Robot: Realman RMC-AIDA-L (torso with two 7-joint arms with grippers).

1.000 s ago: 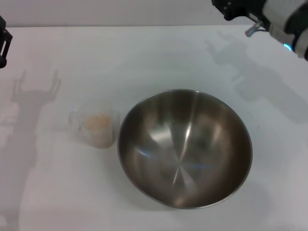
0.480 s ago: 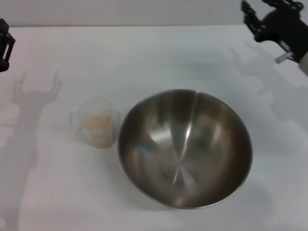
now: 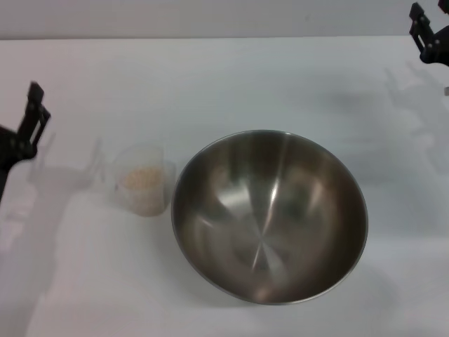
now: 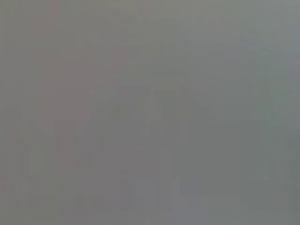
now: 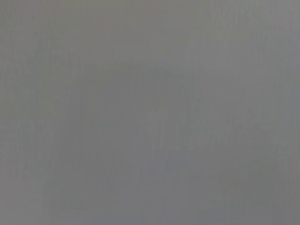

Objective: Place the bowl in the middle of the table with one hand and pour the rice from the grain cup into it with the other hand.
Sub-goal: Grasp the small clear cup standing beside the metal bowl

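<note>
I should next move my left gripper to the grain cup's side (image 3: 118, 176) that faces away from the bowl and close it there, so it can lift the rice.
The bowl (image 3: 269, 214), large, shiny steel and empty, stands upright on the white table (image 3: 210, 77), slightly right of the middle and toward the front. The grain cup (image 3: 142, 180), small clear plastic with rice (image 3: 141, 178) in it, stands upright just left of the bowl, close to its rim. My left gripper (image 3: 28, 130) is at the left edge, left of the cup and apart from it. My right gripper (image 3: 426, 35) is at the far right corner, well away from the bowl. Both wrist views show only plain grey.
Shadows of the arms fall on the table left of the cup and at the back right. The table's far edge runs along the top of the head view. Nothing else stands on it.
My right gripper has drawn away to the right, to the far right corner. My left gripper has come in from the left edge toward the cup. Bowl and cup have not moved.
</note>
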